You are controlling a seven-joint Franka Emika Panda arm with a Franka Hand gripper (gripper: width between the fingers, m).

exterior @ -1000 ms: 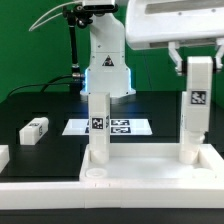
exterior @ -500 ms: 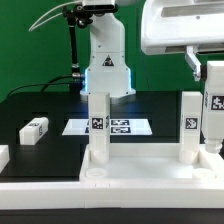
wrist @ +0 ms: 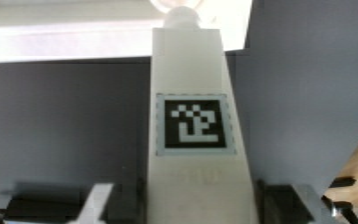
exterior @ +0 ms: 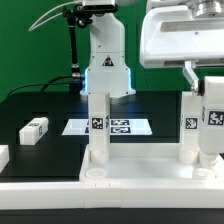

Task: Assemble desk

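I should release the tagged leg upright in the near socket before the standing leg (exterior: 205,173) that is closest to that socket.
The white desk top (exterior: 110,172) lies across the front with its rim up. Two legs stand upright in its far sockets, one at the exterior view's left (exterior: 98,125) and one at the right (exterior: 189,125). My gripper (exterior: 210,85) is shut on a third tagged leg (exterior: 214,118) and holds it upright just right of the right standing leg, over the top's right end. In the wrist view this leg (wrist: 195,120) fills the middle between my fingers (wrist: 101,203), with the gripper (wrist: 194,205) around its end. A fourth leg (exterior: 34,129) lies loose on the black table at the left.
The marker board (exterior: 125,127) lies flat behind the desk top, in front of the arm's white base (exterior: 108,70). A white part (exterior: 3,155) shows at the left edge. A white border rail (exterior: 110,198) runs along the front.
My gripper has carried the held leg toward the exterior view's right and slightly down, uncovering the right standing leg. The standing legs and the loose leg have not moved.
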